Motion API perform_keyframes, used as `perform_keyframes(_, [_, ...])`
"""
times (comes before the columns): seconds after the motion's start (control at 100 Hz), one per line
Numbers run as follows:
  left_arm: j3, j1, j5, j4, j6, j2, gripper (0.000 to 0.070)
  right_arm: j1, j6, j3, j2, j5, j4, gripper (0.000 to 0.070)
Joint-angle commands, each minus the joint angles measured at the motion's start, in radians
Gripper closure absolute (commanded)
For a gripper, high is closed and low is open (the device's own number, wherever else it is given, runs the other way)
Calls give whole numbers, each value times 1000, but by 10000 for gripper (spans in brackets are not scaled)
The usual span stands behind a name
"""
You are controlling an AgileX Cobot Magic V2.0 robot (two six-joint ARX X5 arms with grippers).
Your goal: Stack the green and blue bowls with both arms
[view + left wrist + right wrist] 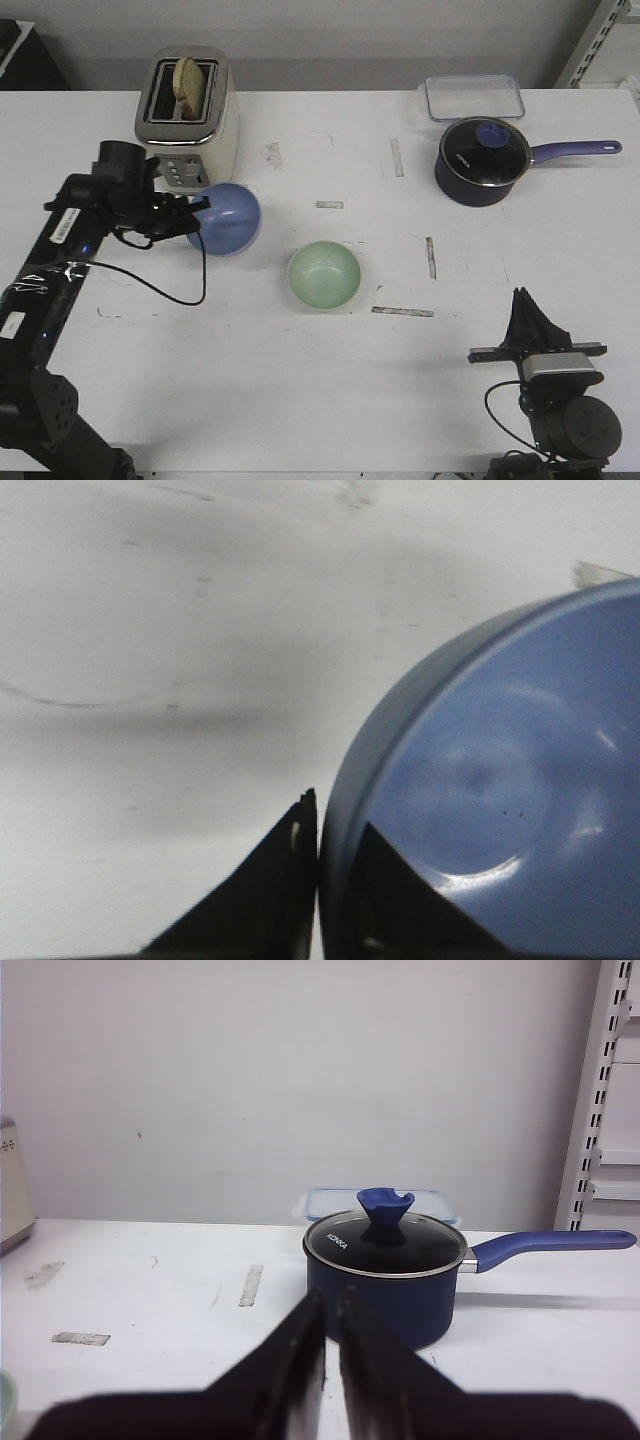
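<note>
My left gripper has the blue bowl. It will release the blue bowl inside the empty green bowl (337,273) in the middle of the table.
The periwinkle blue bowl (227,218) hangs tilted just off the table in front of the toaster, with my left gripper (197,215) shut on its rim. In the left wrist view one finger is inside the blue bowl (500,780) and the other outside, with the left gripper (335,825) pinching the wall. The mint green bowl (324,275) sits upright and empty at the table's middle, a short way to the right of the blue one. My right gripper (523,300) rests shut and empty at the front right, as the right gripper (332,1305) shows in its wrist view.
A cream toaster (188,115) holding bread stands behind the left arm. At the back right are a dark blue saucepan (482,162) with lid and long handle, and a clear container (473,97). Tape strips (403,311) mark the tabletop.
</note>
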Motion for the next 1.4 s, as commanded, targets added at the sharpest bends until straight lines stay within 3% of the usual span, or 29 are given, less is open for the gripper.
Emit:
perform_keyframes(0.0, [30, -61, 6, 21, -47, 11, 700, 1, -5, 5, -2, 0, 10, 688])
perform_keyframes(0.28, [31, -319, 6, 119, -191, 37, 699, 1, -5, 5, -2, 0, 10, 688])
perform_keyframes(0.52, [31, -446, -1, 156, -197, 100, 697, 1, -5, 5, -2, 0, 10, 688])
perform_keyframes(0.81, [31, -469, -10, 156, -201, 155, 678, 1, -5, 5, -2, 0, 10, 688])
perform_keyframes(0.97, [31, -473, -11, 158, -200, 153, 531, 1, -5, 5, -2, 0, 10, 688])
perform_keyframes(1.39, [31, -473, -10, 156, -196, 71, 527, 1, -5, 5, -2, 0, 10, 688])
